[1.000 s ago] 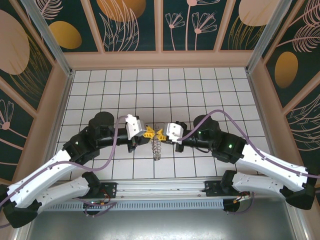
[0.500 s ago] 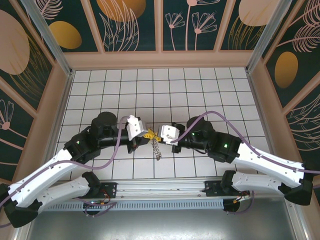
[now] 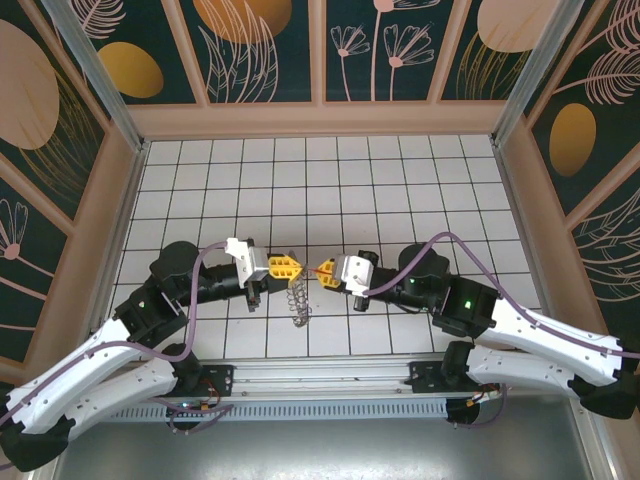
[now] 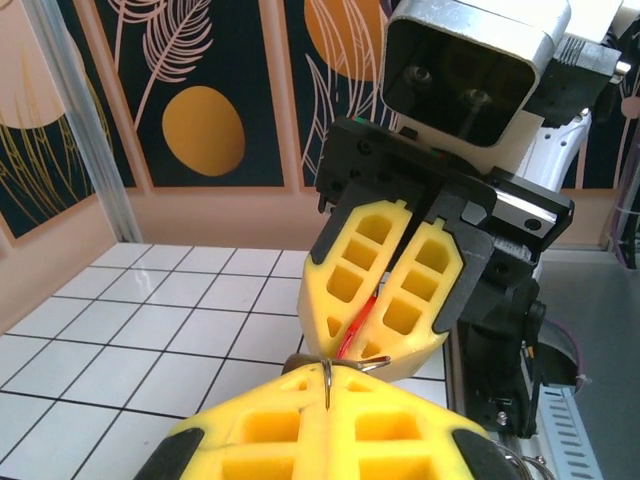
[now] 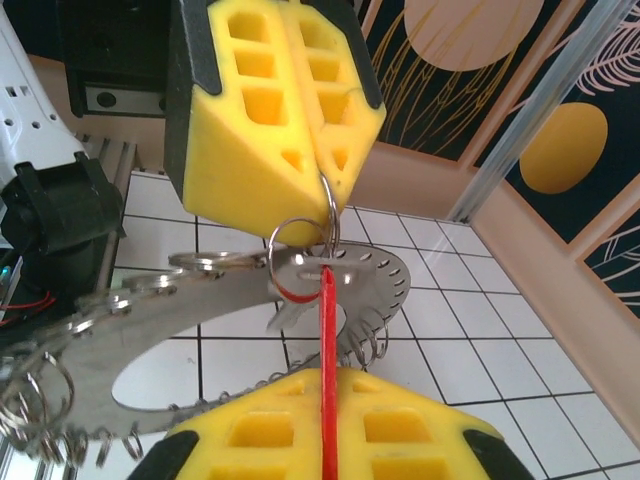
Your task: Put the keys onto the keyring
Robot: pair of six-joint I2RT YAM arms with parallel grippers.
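The red key tag's end is hooked at the split ring while my right gripper still pinches the tag; it should open and pinch the ring's lower end (image 5: pixel 332 246).
My left gripper (image 3: pixel 283 267) and right gripper (image 3: pixel 325 271) face each other tip to tip above the tiles. The left gripper (image 4: pixel 327 372) is shut on a small split ring (image 5: pixel 300 255). From that ring hangs the keyring (image 5: pixel 150 330), a flat grey metal loop edged with several small rings, seen in the top view as a dangling strand (image 3: pixel 298 298). The right gripper (image 5: pixel 327 382) is shut on the red key (image 5: pixel 328 335) tag. The tag's end reaches the split ring. In the left wrist view the tag (image 4: pixel 355 320) shows between the opposite yellow fingers (image 4: pixel 362 270).
A white tiled floor (image 3: pixel 330 180) spreads behind the grippers, walled by patterned panels (image 3: pixel 265 50). A metal rail (image 3: pixel 320 375) runs along the near edge by the arm bases. Purple cables (image 3: pixel 205 270) loop over both arms.
Both arms have moved their grippers slightly apart. The left gripper has shifted slightly left with the hanging keyring, and the right gripper's tip is now a small gap away from it.
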